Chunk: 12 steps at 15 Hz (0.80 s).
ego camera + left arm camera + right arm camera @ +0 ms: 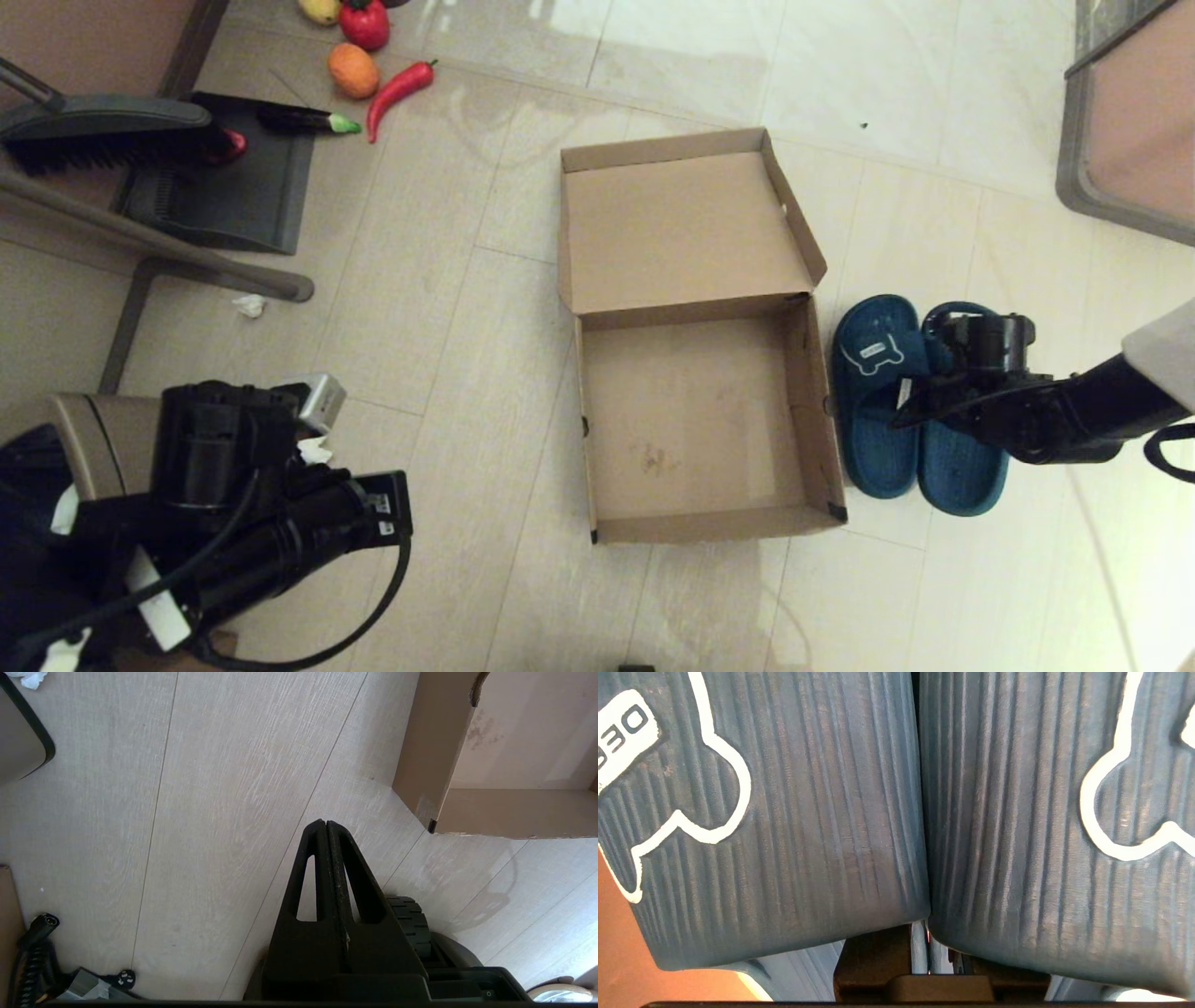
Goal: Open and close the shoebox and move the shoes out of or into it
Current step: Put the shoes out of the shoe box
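Observation:
The robot's right gripper will put the teal shoes down on the bare floor (870, 435) close beside the side of the shoebox.
The brown cardboard shoebox (814, 411) lies open on the floor with nothing inside, its lid (681, 229) folded back away from me. One of its corners (420, 751) shows in the left wrist view. The two teal shoes (873, 373) stand side by side right of the box, toes pointing away. My right gripper (920, 952) reaches in under their straps (808, 812), and its dark fingers (871, 956) are shut on the touching inner walls of both shoes. My left gripper (325, 826) hangs shut and empty over bare floor at the lower left, clear of the box.
A dark dustpan and brush (224, 177) sit at the far left beside a metal frame leg (159, 247). Toy vegetables (397, 89) lie beyond them, and a scrap of paper (248, 304) lies nearer. A piece of furniture (1130, 121) stands at the far right.

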{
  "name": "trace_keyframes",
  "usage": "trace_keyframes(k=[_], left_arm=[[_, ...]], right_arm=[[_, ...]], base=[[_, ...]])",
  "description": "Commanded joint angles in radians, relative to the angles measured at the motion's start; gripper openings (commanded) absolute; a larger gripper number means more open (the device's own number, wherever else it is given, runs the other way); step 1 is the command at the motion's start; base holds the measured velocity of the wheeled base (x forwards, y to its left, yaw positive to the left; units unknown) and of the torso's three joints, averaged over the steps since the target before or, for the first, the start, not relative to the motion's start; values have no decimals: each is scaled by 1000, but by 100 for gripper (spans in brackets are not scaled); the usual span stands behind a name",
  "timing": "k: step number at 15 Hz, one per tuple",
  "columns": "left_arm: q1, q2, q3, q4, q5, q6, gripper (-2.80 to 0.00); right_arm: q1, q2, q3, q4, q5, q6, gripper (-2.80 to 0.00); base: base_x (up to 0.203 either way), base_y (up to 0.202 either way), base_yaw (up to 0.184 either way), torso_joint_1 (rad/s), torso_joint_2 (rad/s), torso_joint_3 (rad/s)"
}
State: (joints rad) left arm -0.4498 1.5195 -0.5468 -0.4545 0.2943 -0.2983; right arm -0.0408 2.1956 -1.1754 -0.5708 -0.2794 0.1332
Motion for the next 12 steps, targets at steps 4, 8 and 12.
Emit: trace_keyframes(k=[4,8,12], left_arm=[[-1,28,-19,-4,-1,-4,-280],[-1,25,-13,-4,-1,-7,-280],[-1,20,-7,-4,-1,-10,-280]], right_arm=[[136,52,40,-14,-21,49,-280],[223,36,39,-12,-64,72,-280],[281,37,39,-7,-98,75,-280]], base=[[0,0,0,0,0,0],[0,0,0,0,0,0],[0,0,0,0,0,0]])
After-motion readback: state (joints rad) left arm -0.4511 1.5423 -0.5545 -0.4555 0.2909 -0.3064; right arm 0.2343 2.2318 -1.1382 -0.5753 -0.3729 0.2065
